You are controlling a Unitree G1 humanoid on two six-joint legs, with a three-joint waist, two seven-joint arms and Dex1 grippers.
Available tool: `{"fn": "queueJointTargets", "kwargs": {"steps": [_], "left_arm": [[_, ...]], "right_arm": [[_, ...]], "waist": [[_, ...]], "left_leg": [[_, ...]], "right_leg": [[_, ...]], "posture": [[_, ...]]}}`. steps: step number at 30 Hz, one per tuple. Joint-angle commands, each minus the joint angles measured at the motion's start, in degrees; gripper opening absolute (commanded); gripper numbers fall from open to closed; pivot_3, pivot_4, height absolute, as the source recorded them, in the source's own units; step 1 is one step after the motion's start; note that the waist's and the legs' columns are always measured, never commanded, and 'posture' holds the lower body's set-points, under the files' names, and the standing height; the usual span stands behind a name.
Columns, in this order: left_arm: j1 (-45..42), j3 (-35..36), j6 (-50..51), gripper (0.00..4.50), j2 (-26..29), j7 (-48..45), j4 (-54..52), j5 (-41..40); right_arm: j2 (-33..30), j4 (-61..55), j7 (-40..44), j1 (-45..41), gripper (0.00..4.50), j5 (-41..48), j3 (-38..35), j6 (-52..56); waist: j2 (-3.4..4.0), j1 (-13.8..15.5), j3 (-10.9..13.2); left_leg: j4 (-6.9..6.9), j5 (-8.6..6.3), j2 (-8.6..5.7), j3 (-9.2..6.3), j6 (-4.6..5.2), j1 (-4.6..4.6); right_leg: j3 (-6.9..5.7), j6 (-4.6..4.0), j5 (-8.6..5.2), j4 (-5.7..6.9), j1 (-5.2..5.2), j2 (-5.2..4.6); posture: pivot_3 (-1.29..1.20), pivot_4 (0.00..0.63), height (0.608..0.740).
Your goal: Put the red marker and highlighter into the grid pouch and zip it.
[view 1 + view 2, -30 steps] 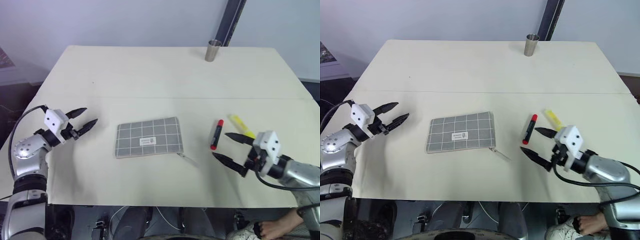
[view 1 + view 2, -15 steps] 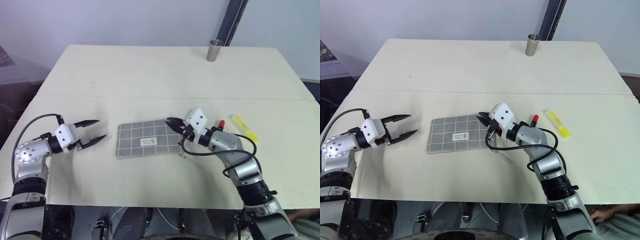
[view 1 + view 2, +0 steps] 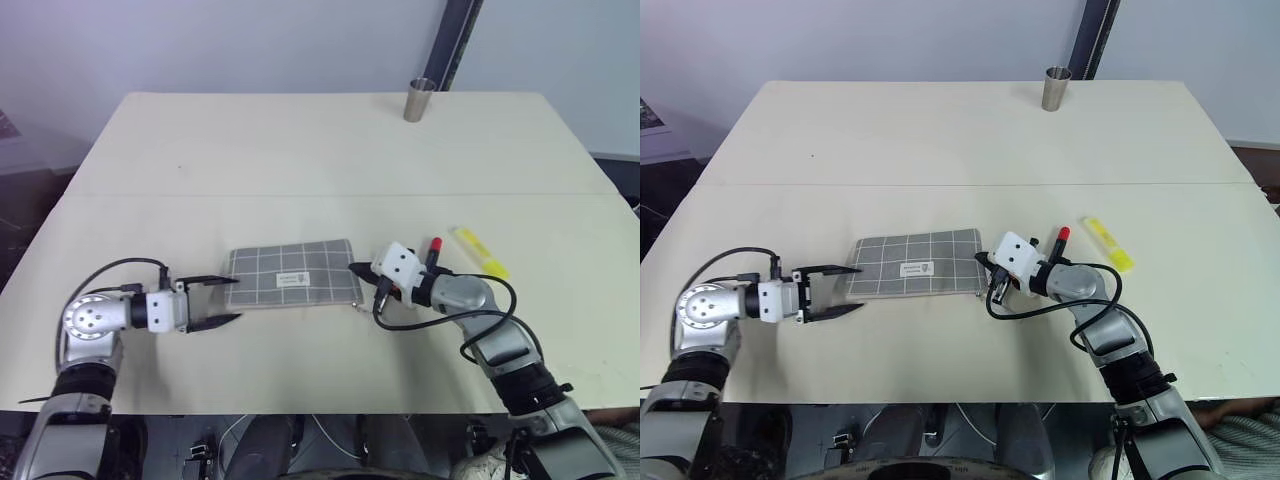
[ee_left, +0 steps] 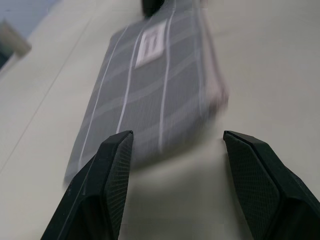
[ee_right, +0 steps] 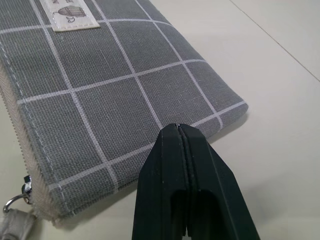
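Note:
The grid pouch's end edge has my right gripper pressed shut against it, off the pull cord, so that gripper should back off, open and take the cord [image 3: 364, 308] to unzip.
The grid pouch [image 3: 290, 278] lies flat mid-table, zipper edge toward me, its pale pull cord [image 5: 11, 222] at the right end. My right gripper [image 3: 355, 270] is shut, nothing visible between its fingers [image 5: 185, 190], with its tip at the middle of the pouch's right edge. My left gripper [image 3: 228, 300] is open and level at the pouch's left end, which sits just ahead of its spread fingers [image 4: 112, 180]. The red marker [image 3: 433, 250] and the yellow highlighter [image 3: 480, 252] lie on the table right of the pouch, behind my right wrist.
A metal cup [image 3: 415, 103] stands at the table's far edge. A seam runs across the table [image 3: 300, 150] behind the pouch. Bare tabletop surrounds the pouch on the far and near sides.
My right arm swung left from beside the pens to the pouch's right end and its gripper shut. My left gripper moved right and down to the pouch's left end, staying open.

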Motion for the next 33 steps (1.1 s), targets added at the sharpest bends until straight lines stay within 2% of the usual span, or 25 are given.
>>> {"fn": "queueJointTargets", "kwargs": {"steps": [1, 7, 10, 14, 15, 21, 24, 28, 31, 33], "left_arm": [[-2.40, -0.72, -1.16, 3.03, -0.33, 1.94, 0.60, 1.02], [-5.02, -2.89, -2.96, 3.03, -0.98, 5.65, 6.13, 5.93], [-5.33, -3.74, -2.64, 2.18, -2.32, 6.34, 6.54, 5.42], [-6.36, -3.96, -2.14, 0.24, -3.54, 9.15, 8.69, 6.74], [-6.56, -4.06, -1.75, 0.06, -3.91, 9.49, 8.81, 6.58], [-6.25, -4.25, -0.56, 0.06, -4.70, 8.47, 7.58, 4.91], [-6.12, -3.63, 0.16, 0.00, -4.58, 8.58, 7.78, 4.41], [-5.40, -2.41, 2.98, 0.00, -4.90, 10.67, 6.07, 3.21], [-4.66, -1.49, 4.26, 0.00, -4.79, 13.50, 4.98, 3.45], [-4.22, -1.07, 3.70, 0.00, -4.31, 17.35, 5.37, 5.85]], "right_arm": [[-0.18, -1.83, 0.21, 0.07, 0.02, 0.89, -1.84, 0.14], [-1.94, -2.52, 1.00, 0.62, 0.02, 1.28, -3.47, 0.55], [-2.28, -2.90, 0.97, 0.61, 0.00, 1.47, -3.94, 0.81], [-1.97, -3.00, 0.83, 0.46, 0.00, 1.67, -4.22, 1.17], [-1.79, -3.00, 0.67, 0.54, 0.00, 1.89, -4.41, 1.23], [-1.65, -3.79, 0.88, 1.42, 0.00, 3.09, -5.09, 1.11], [-0.94, -5.31, 0.77, 1.25, 0.78, 5.56, -6.89, 2.31], [0.27, -10.34, -0.69, 1.30, 2.84, 12.19, -12.60, 7.85], [-1.39, -15.81, 0.93, 3.29, 4.40, 16.13, -14.08, 13.40], [-2.67, -20.16, 1.30, 5.49, 4.46, 17.08, -13.08, 16.56]], "waist": [[0.00, -0.01, 0.00], [0.00, 0.09, 0.00], [0.04, 0.08, -0.02], [0.17, 0.14, -0.10], [0.23, 0.13, -0.13], [0.28, 0.16, -0.16], [0.28, 0.10, -0.16], [0.30, 0.07, -0.15], [0.30, 0.23, -0.15], [0.30, 0.33, -0.15]], "left_leg": [[0.00, 0.00, 0.00, 0.00, 0.00, 0.00], [0.00, 0.01, -0.02, 0.01, 0.01, 0.00], [0.01, 0.01, -0.02, 0.00, 0.01, 0.07], [0.02, 0.01, -0.02, -0.02, 0.01, 0.14], [0.02, 0.01, -0.03, -0.01, 0.01, 0.15], [0.02, 0.01, -0.05, -0.01, 0.01, 0.15], [0.01, 0.01, -0.05, -0.01, 0.01, 0.15], [0.00, 0.01, -0.03, -0.01, 0.01, 0.15], [-0.03, 0.00, -0.04, -0.03, 0.01, 0.15], [-0.05, 0.00, -0.04, -0.04, 0.01, 0.14]], "right_leg": [[0.00, 0.00, 0.00, 0.00, -0.01, 0.00], [0.00, 0.00, 0.00, -0.02, 0.01, 0.01], [-0.01, 0.01, 0.00, 0.00, 0.07, 0.01], [-0.01, 0.01, 0.00, 0.00, 0.15, 0.01], [-0.01, 0.01, 0.00, -0.01, 0.16, -0.01], [-0.01, 0.01, 0.00, -0.01, 0.17, -0.04], [-0.01, 0.02, 0.00, -0.02, 0.17, -0.05], [-0.01, 0.02, -0.01, -0.01, 0.15, -0.04], [-0.01, 0.02, -0.02, -0.03, 0.15, -0.06], [-0.01, 0.02, -0.02, -0.06, 0.16, -0.09]], "posture": [[0.00, 0.150, 0.740], [0.00, 0.150, 0.740], [0.00, 0.150, 0.740], [0.00, 0.150, 0.740], [0.00, 0.150, 0.740], [0.00, 0.150, 0.740], [0.00, 0.150, 0.740], [0.00, 0.150, 0.740], [0.00, 0.150, 0.740], [0.00, 0.150, 0.740]]}}
